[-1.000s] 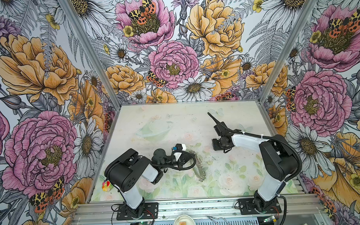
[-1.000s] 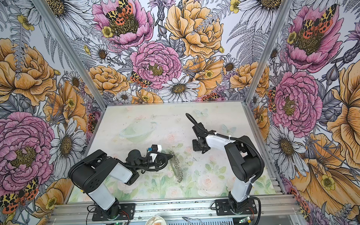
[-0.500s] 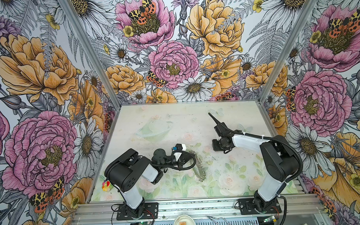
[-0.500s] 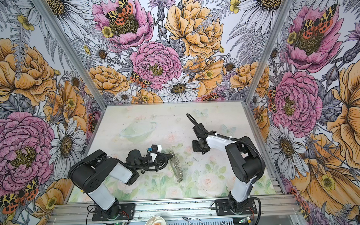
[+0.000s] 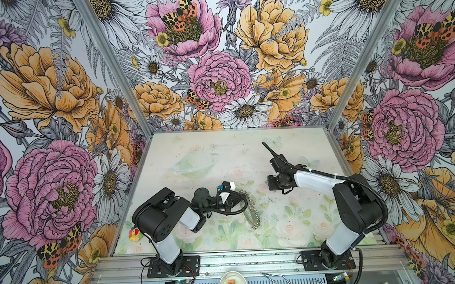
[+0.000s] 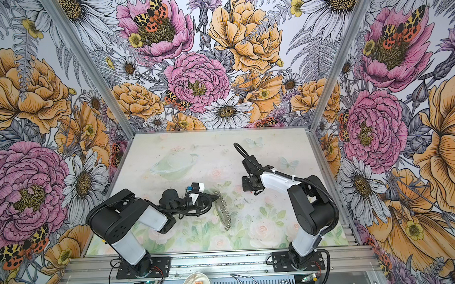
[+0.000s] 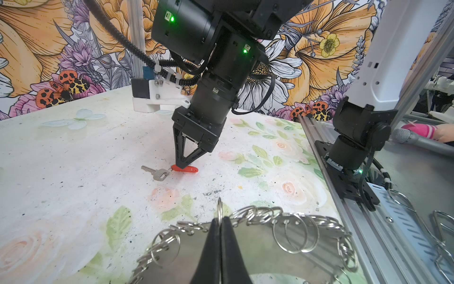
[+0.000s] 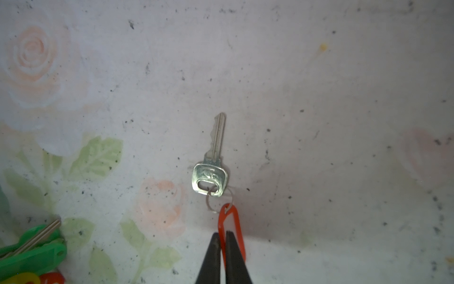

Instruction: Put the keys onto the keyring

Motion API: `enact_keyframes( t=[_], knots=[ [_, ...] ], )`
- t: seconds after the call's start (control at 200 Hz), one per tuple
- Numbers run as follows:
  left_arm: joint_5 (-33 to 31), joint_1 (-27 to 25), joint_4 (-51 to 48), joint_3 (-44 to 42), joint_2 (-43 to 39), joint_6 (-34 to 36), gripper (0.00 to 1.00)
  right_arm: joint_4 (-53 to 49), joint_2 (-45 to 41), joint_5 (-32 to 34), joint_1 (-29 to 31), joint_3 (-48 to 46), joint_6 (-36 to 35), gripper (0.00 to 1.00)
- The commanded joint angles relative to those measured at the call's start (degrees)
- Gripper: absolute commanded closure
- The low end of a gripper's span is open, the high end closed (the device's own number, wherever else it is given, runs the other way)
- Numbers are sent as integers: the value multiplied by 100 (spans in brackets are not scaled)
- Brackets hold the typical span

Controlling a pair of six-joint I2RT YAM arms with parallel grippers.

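The robot's right gripper pinches only the edge of the red tag, away from the small ring, so it should open and grip the tag's end (image 8: 227,207) next to the ring.
The keyring (image 7: 267,248), a wide flat grey ring fringed with small silver split rings, is held off the table and shows in both top views (image 5: 251,210) (image 6: 224,211). My left gripper (image 7: 219,221) (image 5: 240,195) is shut on one split ring at the keyring's rim. One of the keys (image 8: 214,157) (image 7: 157,173), silver, lies on the table, joined by a small ring to a red tag (image 8: 237,228) (image 7: 190,169). My right gripper (image 8: 222,237) (image 7: 183,165) (image 5: 273,189) points down, shut on that tag's edge. More keys with green tags (image 8: 32,248) lie nearby.
A yellow tag (image 8: 24,279) and another red one (image 8: 51,277) lie beside the green tags. A small yellow, red and green thing (image 5: 134,233) sits at the table's front left corner. The right arm's base (image 7: 353,152) and the metal rail (image 7: 344,196) border the table's front edge.
My right gripper's jaws have closed onto the red tag. The left gripper and the keyring have stayed where they were.
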Motion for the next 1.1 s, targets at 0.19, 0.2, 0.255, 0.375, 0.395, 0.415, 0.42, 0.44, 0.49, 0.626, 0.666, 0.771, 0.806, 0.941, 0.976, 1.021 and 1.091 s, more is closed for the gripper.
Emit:
enact_keyframes(
  t=[0.19, 0.2, 0.255, 0.375, 0.395, 0.415, 0.42, 0.44, 0.49, 0.626, 0.666, 0.771, 0.806, 0.941, 0.976, 1.021, 1.091],
  knots=[
    [28, 48, 208, 87, 60, -101, 100, -77, 189, -452, 175, 131, -205, 81],
    [34, 49, 212, 87, 56, -98, 100, -77, 198, -477, 184, 136, -205, 81],
    [30, 49, 212, 86, 58, -94, 100, -96, 225, -522, 223, 163, -205, 79],
    [30, 57, 205, 79, 38, -107, 100, -118, -4, -145, 215, 138, -251, 76],
    [28, 58, 206, 78, 38, -105, 100, -124, -56, -91, 203, 147, -271, 75],
    [29, 58, 200, 78, 38, -100, 100, -134, -99, -54, 188, 162, -286, 75],
    [33, 58, 199, 78, 38, -103, 100, -138, -110, -44, 178, 169, -294, 75],
    [29, 58, 201, 79, 38, -103, 100, -146, -153, -16, 160, 182, -305, 75],
    [36, 55, 199, 87, 38, -105, 100, -144, -229, 61, 110, 217, -331, 75],
    [28, 62, 199, 87, 38, -97, 100, -156, -186, 342, 102, 336, -514, 75],
    [27, 67, 199, 87, 35, -97, 100, -166, -127, 412, 107, 381, -559, 75],
    [24, 67, 201, 92, 46, -107, 100, -168, 77, 404, 125, 496, -583, 74],
    [28, 67, 199, 95, 46, -105, 100, -159, 130, 395, 148, 533, -574, 72],
    [37, 75, 195, 106, 55, -106, 100, -188, 358, 326, 231, 642, -462, 66],
    [45, 73, 195, 107, 55, -110, 100, -200, 424, 345, 234, 651, -396, 66],
    [40, 73, 192, 111, 50, -113, 100, -224, 490, 393, 235, 650, -367, 67],
    [36, 84, 190, 96, 31, -114, 100, -272, 559, 458, 227, 629, -321, 68]
  ],
)
